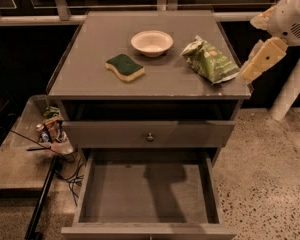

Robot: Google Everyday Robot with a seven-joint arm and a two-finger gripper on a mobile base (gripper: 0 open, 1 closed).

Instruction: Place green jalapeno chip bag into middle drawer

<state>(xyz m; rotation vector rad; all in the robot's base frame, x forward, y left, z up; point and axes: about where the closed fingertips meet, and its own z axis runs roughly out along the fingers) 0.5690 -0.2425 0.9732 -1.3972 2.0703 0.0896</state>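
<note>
The robot's gripper will next close on the green jalapeno chip bag at its side (222, 59) that faces away from the white bowl, near the middle.
The green jalapeno chip bag (209, 59) lies crinkled on the right part of the grey cabinet top (100, 69). The middle drawer (147, 194) is pulled out below, its flat grey floor bare. The closed drawer front with a small round knob (150, 136) sits above it. My gripper (260, 60) hangs from the white arm at the right edge, just right of the bag and above the height of the cabinet top, not touching the bag.
A white bowl (151, 42) and a dark-green-and-yellow sponge (125, 67) sit on the cabinet top left of the bag. A clear bin with small items stands at the left, cables beside it. A white pole (290, 89) stands at the right.
</note>
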